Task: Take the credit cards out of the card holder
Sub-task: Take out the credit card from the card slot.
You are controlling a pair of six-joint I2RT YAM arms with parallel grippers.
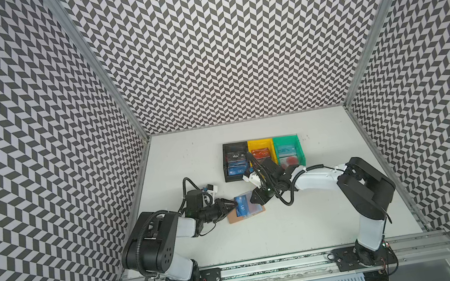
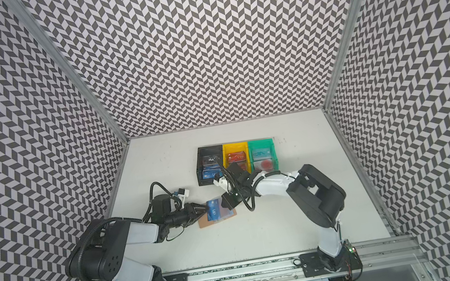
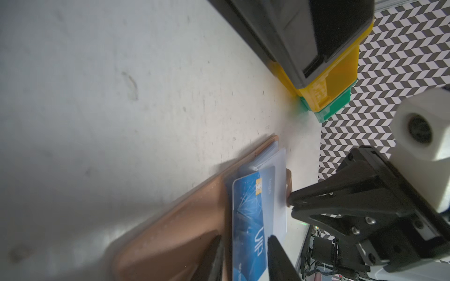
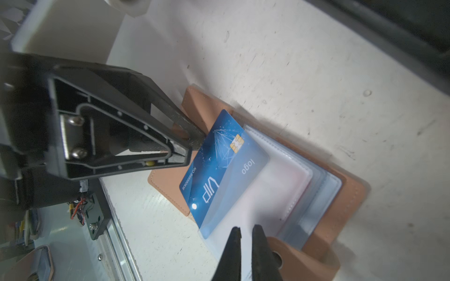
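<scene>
The blue VIP credit card is still half inside the clear sleeve, so next my left gripper closes on its free long edge [image 4: 205, 146] and draws it fully out.
The tan card holder [image 1: 233, 219] [image 2: 204, 223] lies open on the white table, its clear sleeves [image 4: 285, 185] fanned out. A blue VIP credit card [image 1: 241, 206] [image 3: 246, 211] [image 4: 214, 167] sticks halfway out of the top sleeve, raised off the cover. My left gripper [image 1: 231, 204] [image 3: 245, 237] [image 4: 196, 144] is part open at the card's free long edge. My right gripper [image 1: 254, 201] [image 4: 247, 227] [image 3: 289, 203] is nearly shut just above the opposite edge of the sleeves, beside the snap tab [image 4: 304, 255].
Three bins stand in a row behind the holder: black [image 1: 225, 162], yellow [image 1: 259, 142] and green [image 1: 300, 147], each with cards inside. The right arm reaches in front of the yellow bin. Patterned walls close off the left, right and back.
</scene>
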